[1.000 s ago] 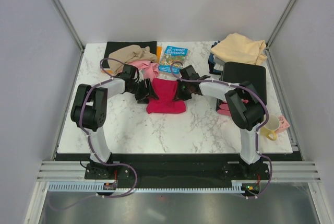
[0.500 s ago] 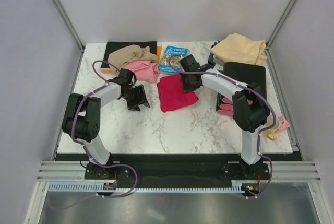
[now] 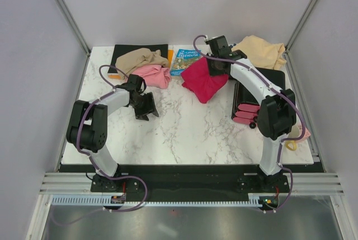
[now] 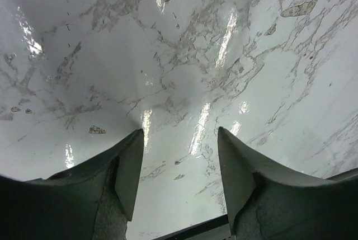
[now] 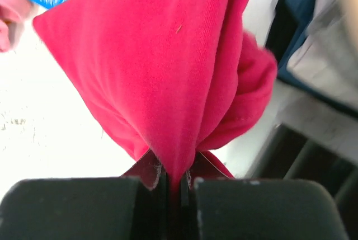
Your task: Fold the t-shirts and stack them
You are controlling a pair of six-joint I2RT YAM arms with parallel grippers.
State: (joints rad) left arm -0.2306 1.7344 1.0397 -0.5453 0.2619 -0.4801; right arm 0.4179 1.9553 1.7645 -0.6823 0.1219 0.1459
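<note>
Next, my right gripper puts the crimson red t-shirt down on top of the pale peach-cream t-shirt (image 3: 259, 50) and lets go. The crimson t-shirt hangs above the table's back middle now.
My right gripper (image 3: 215, 66) is shut on the crimson red t-shirt (image 3: 203, 81), which hangs folded from it above the table's back middle; the cloth (image 5: 162, 66) bunches between the jaws in the right wrist view. A pink t-shirt (image 3: 152, 75) lies crumpled at the back left, touching a tan-brown t-shirt (image 3: 137, 58) on the black mat (image 3: 124, 50). A pale peach-cream t-shirt (image 3: 256, 51) sits at the back right. My left gripper (image 3: 146, 107) is open over bare marble (image 4: 184, 72), nothing between its fingers (image 4: 127, 167).
A blue illustrated book (image 3: 185, 61) lies at the back centre, by the red shirt. A black chest (image 3: 263, 83) with pink drawers stands at the right, and a yellowish mug (image 3: 291, 141) sits near the right front corner. Walls enclose three sides.
The right gripper carried the red t-shirt up and toward the back right, lifting it off the table. The left gripper let go and drew back to the left.
</note>
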